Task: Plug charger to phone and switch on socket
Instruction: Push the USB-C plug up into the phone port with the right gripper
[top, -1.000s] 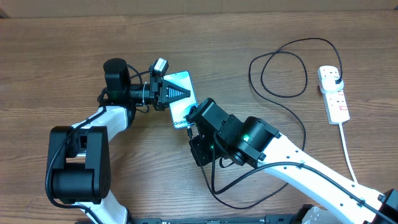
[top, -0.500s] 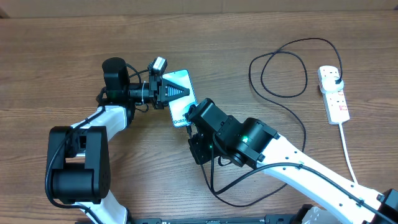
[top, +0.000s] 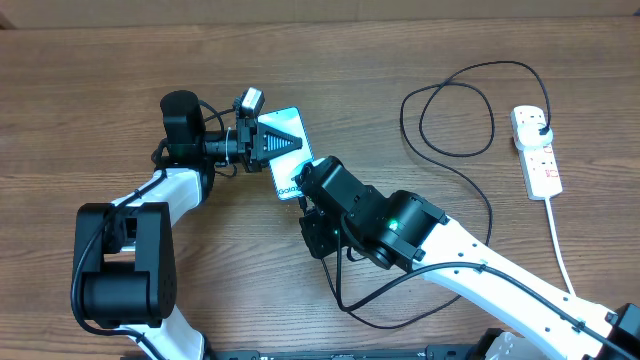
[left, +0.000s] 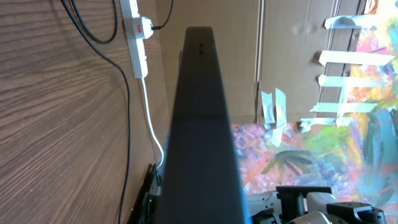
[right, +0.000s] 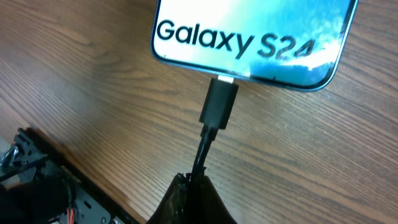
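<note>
The connector's metal tip still shows at the port, so my right gripper, holding the thin cable, should open and grip closer to the black body (right: 216, 115).
My left gripper holds the phone (top: 290, 150) above the table with its light-blue "Galaxy" screen up. My left gripper (top: 277, 143) is shut on it from the left. In the left wrist view the phone (left: 199, 124) shows edge-on as a dark slab. My right gripper (top: 307, 186) sits at the phone's near end, shut on the charger cable (right: 205, 149) just behind its connector (right: 219, 102). The connector's tip meets the port in the phone's (right: 249, 37) bottom edge; how deep it sits I cannot tell. The charger's white plug (top: 541, 127) sits in the white socket strip (top: 540, 165).
The black cable (top: 455, 110) loops across the right half of the table and runs under my right arm. The strip's thick white cord (top: 562, 250) trails toward the front right. The strip (left: 138, 37) also shows in the left wrist view.
Both grippers and the phone have shifted slightly left and away. My right gripper has closed in on the phone's near end, covering more of the screen text.
</note>
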